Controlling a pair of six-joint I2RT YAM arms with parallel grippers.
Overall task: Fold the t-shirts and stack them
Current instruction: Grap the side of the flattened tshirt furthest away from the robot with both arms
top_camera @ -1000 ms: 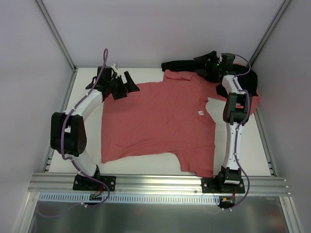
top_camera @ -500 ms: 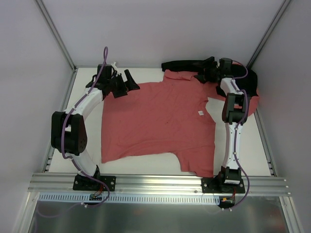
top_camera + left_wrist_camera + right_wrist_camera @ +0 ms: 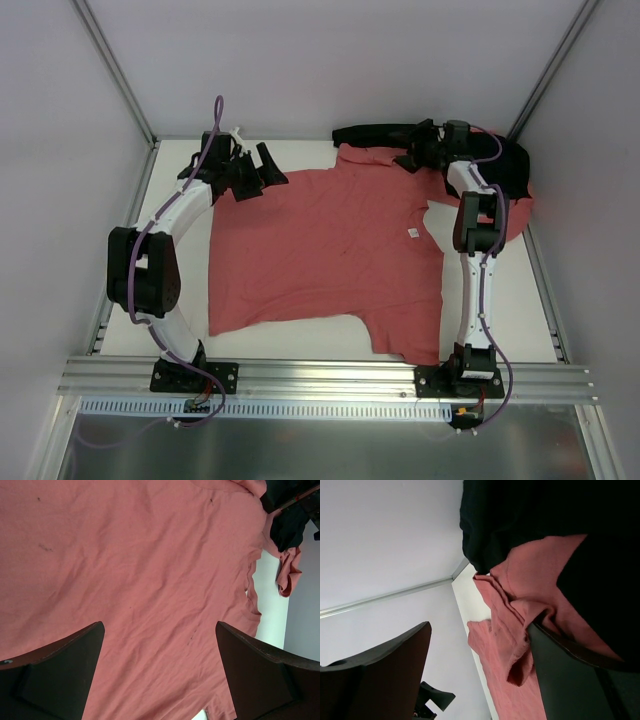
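Observation:
Next, I close my left gripper on the far corner of the hem (image 3: 227, 188) of the salmon-red t-shirt, at the hem's end away from my base.
One salmon-red t-shirt (image 3: 330, 250) lies spread flat over the white table (image 3: 180, 270). My left gripper (image 3: 262, 175) hovers open above its far-left part. In the left wrist view the cloth (image 3: 150, 570) fills the frame and nothing is between the left gripper's (image 3: 160, 672) fingers. My right gripper (image 3: 415, 152) is at the shirt's far-right edge, also open. In the right wrist view a bunched fold of the shirt (image 3: 507, 645) rises between the right gripper's (image 3: 480, 675) fingers, against the right finger (image 3: 575, 680).
A black cloth (image 3: 375, 133) lies along the back edge and drapes down at the far right (image 3: 545, 520). A bit more salmon cloth (image 3: 520, 197) pokes out beside it. White walls close in the table on three sides; the arm bases sit on the near rail (image 3: 320, 378).
My right gripper has moved a little left along the far edge onto the shirt's fold, its jaws narrowing slightly. The left arm and the shirt have stayed put.

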